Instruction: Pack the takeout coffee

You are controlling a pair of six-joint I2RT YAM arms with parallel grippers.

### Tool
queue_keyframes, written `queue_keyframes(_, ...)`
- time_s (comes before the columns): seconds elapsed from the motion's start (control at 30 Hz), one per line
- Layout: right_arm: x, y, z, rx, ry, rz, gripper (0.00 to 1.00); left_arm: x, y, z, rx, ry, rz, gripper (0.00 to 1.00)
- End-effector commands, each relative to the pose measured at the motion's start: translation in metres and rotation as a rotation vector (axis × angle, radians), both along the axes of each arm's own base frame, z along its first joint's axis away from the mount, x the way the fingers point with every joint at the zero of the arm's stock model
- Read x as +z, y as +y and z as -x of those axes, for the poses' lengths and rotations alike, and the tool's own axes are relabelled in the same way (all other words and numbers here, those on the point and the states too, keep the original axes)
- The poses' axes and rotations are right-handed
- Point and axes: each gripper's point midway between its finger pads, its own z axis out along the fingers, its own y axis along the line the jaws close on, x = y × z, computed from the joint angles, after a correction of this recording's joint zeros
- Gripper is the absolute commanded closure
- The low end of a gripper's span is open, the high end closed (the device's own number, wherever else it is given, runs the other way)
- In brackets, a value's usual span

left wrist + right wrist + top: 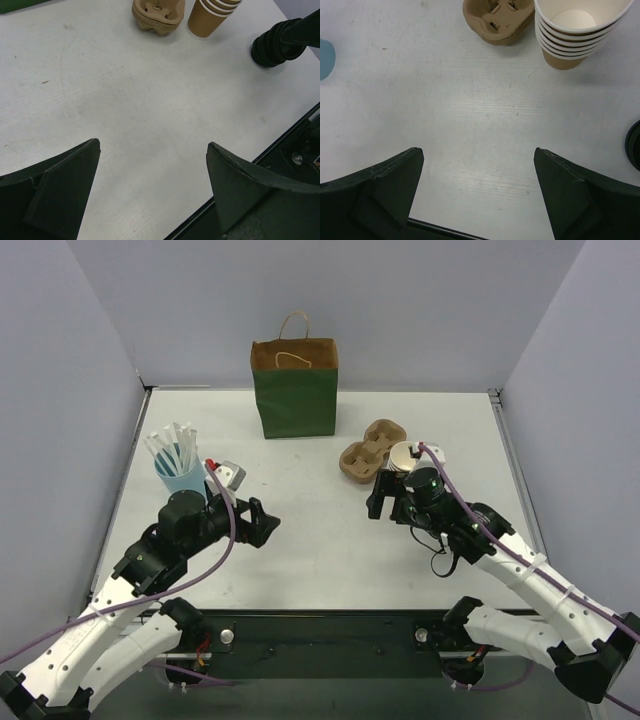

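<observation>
The stack has a top cup. My right gripper should go to it next and close on the cup's rim (418, 454) (628, 11), opposite the brown pulp cup carrier.
No lidded kraft cup shows in any view; the takeout coffee is out of view. A stack of unlidded tan cups (403, 457) stands right of centre, also in the left wrist view (212, 15) and the right wrist view (575, 30). A green paper bag (295, 390) stands open at the back. My left gripper (262, 522) is open and empty above bare table (152, 150). My right gripper (378, 498) is open and empty just in front of the cup stack (477, 152).
A brown pulp cup carrier (368, 448) lies left of the cup stack (497, 17). A blue cup of straws (178, 475) sits at the left. A black round lid edge (634, 150) shows at the right.
</observation>
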Motion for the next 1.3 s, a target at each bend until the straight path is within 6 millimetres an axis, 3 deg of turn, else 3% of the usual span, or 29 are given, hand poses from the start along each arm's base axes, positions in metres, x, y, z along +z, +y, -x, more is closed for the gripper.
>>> queue_keyframes(0.0, -0.001, -0.009, -0.009, -0.068, -0.011, 0.033, 0.0, 0.01, 0.003, -0.005, 0.019, -0.054, 0.009, 0.03)
queue_keyframes(0.1, 0.003, -0.026, -0.018, -0.145, -0.047, 0.109, 0.06, 0.01, 0.005, -0.007, 0.033, -0.056, 0.003, 0.03)
queue_keyframes(0.3, 0.043, -0.068, -0.058, -0.297, -0.144, 0.287, 0.11, 0.003, 0.009, -0.01, 0.065, -0.036, -0.022, 0.03)
queue_keyframes(0.37, 0.054, -0.078, -0.077, -0.319, -0.128, 0.277, 0.21, 0.004, 0.01, -0.011, 0.068, -0.038, -0.022, 0.03)
queue_keyframes(0.4, 0.056, -0.094, -0.086, -0.364, -0.11, 0.262, 0.25, 0.003, 0.01, -0.011, 0.068, -0.037, -0.023, 0.03)
queue_keyframes(0.43, 0.049, -0.091, -0.094, -0.338, -0.074, 0.252, 0.34, 0.004, 0.01, -0.011, 0.068, -0.038, -0.022, 0.03)
queue_keyframes(0.47, 0.058, -0.092, -0.103, -0.336, -0.079, 0.221, 0.38, 0.003, 0.01, -0.01, 0.067, -0.037, -0.023, 0.03)
queue_keyframes(0.5, 0.057, -0.105, -0.11, -0.364, -0.059, 0.204, 0.46, 0.003, 0.01, -0.01, 0.067, -0.036, -0.024, 0.03)
queue_keyframes(0.6, 0.049, -0.108, -0.124, -0.353, -0.001, 0.175, 0.55, 0.005, 0.01, -0.009, 0.066, -0.041, -0.018, 0.03)
queue_keyframes(0.83, 0.019, -0.108, -0.146, -0.301, 0.112, 0.139, 0.62, 0.006, 0.01, -0.009, 0.064, -0.046, -0.016, 0.03)
queue_keyframes(1.27, -0.016, -0.116, -0.15, -0.329, 0.199, 0.205, 0.68, 0.003, 0.008, -0.009, 0.055, -0.038, -0.02, 0.03)
